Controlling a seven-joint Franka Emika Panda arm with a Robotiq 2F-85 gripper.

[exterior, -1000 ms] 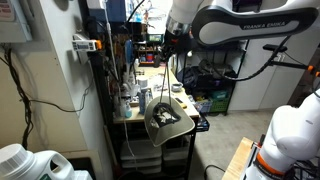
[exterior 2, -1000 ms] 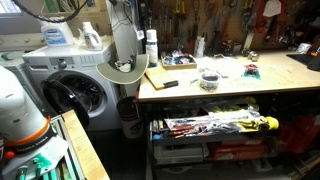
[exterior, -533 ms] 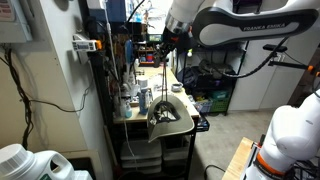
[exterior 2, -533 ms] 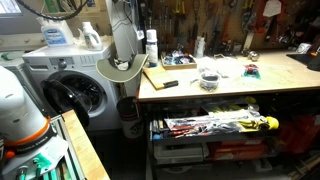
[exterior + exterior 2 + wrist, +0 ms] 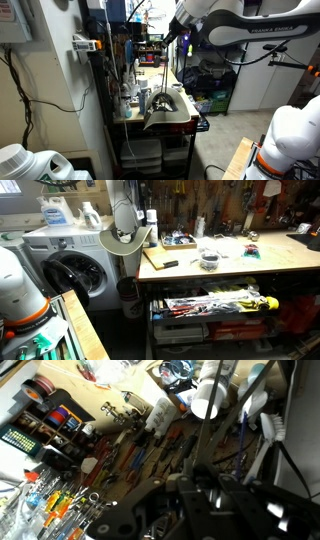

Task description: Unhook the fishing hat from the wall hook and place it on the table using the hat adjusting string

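Observation:
My gripper needs to let go of the string once the khaki fishing hat is at the table's near end (image 5: 175, 107) beside the bottles, so the hat rests there.
The khaki fishing hat (image 5: 166, 108) hangs in the air at the near end of the table (image 5: 150, 82), brim tilted and its dark inside showing. It also shows at the left end of the table (image 5: 230, 268) as a floppy brim (image 5: 124, 242), above tabletop height. The thin hat adjusting string (image 5: 163, 65) runs taut from the hat up to my gripper (image 5: 168, 38). In the wrist view my dark gripper (image 5: 197, 488) is shut on the string (image 5: 203, 430), which crosses the tool wall behind. The wall hook is not clear in any view.
A washing machine (image 5: 70, 268) with detergent bottles (image 5: 58, 215) stands beside the table's end. A spray bottle (image 5: 151, 225), a notepad (image 5: 160, 256) and a clear, silvery bowl (image 5: 209, 260) are on the tabletop. Grey stacked trays (image 5: 148, 155) sit under the table.
My gripper has moved upward, and the hat has risen with it on the string, swinging slightly beside the table's end.

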